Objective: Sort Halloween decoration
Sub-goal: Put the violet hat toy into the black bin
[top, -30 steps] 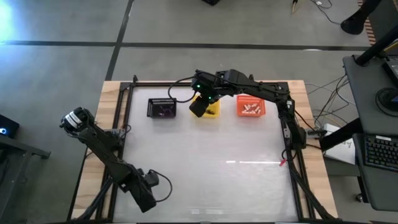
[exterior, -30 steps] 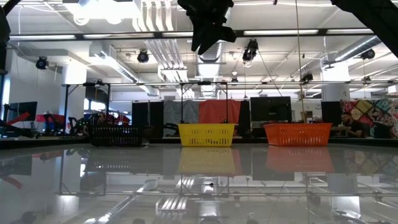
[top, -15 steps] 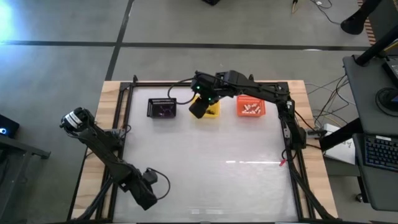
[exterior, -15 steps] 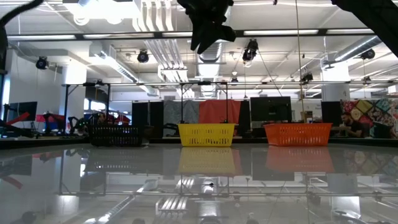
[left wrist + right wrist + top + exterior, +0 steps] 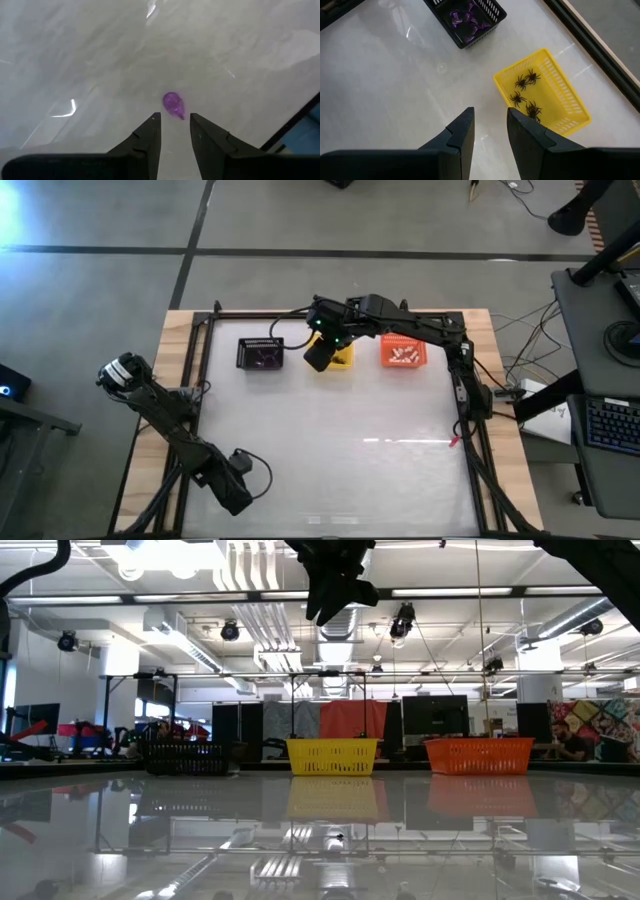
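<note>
I should keep my left gripper open, since the purple trinket lies beyond its fingertips, then reach further and close on its narrow end (image 5: 181,117) before I carry it to the black basket.
A small purple trinket (image 5: 173,104) lies on the white table just ahead of my left gripper (image 5: 174,126), which is open and low over the near left part of the table (image 5: 238,485). My right gripper (image 5: 490,125) is open and empty, high above the table (image 5: 335,590) beside the yellow basket (image 5: 542,95), which holds several black spiders. The black basket (image 5: 470,17) holds purple trinkets. In the orange basket (image 5: 403,354) lie white ones.
The three baskets stand in a row along the table's far edge (image 5: 184,757), (image 5: 333,755), (image 5: 478,754). A dark frame rail (image 5: 590,45) runs behind them. The wide white table top (image 5: 340,440) stretches between the baskets and the near edge.
My left arm has shifted slightly at the table's near left corner. The right arm and the baskets have kept still.
</note>
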You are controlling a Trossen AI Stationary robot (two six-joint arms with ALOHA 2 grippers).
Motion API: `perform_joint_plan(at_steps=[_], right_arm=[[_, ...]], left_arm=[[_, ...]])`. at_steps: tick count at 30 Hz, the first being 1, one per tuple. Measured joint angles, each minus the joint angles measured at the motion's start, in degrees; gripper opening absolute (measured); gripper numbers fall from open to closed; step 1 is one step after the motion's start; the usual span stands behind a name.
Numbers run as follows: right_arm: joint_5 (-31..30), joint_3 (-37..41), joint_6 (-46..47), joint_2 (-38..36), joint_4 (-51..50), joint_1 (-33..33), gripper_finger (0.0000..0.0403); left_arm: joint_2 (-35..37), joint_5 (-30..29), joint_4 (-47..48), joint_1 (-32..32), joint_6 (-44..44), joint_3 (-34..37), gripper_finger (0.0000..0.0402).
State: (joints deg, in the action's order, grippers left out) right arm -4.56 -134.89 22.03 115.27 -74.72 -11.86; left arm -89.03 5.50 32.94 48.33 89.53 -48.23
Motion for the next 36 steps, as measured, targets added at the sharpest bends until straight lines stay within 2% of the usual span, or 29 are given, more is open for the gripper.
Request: perform_joint_plan(at_steps=[7,18,21,27,36], right_arm=[[0.00,0.00,0.01,0.00,0.01,0.00,0.0107],[-0.02,0.00,0.01,0.00,0.00,0.22,0.0107],[-0.02,0.00,0.00,0.00,-0.02,0.24,0.0107],[-0.02,0.00,-0.01,0.00,0.00,0.24,0.0107],[-0.02,0.00,-0.14,0.00,0.00,0.24,0.0107]], left_arm=[[-0.14,-0.31,-2.05,-0.12,-0.40,0.25,0.0086],[-5.92,2.50,-2.97,-0.49,-3.18,-0.27,0.0074],[-5.99,1.87,-2.94,-0.44,-4.91,-0.70,0.0061],[-5.75,1.36,-4.19,-0.38,-8.81,-1.02,0.0009],[-4.29,0.81,-3.07,-0.43,-11.53,-0.81,0.0001]])
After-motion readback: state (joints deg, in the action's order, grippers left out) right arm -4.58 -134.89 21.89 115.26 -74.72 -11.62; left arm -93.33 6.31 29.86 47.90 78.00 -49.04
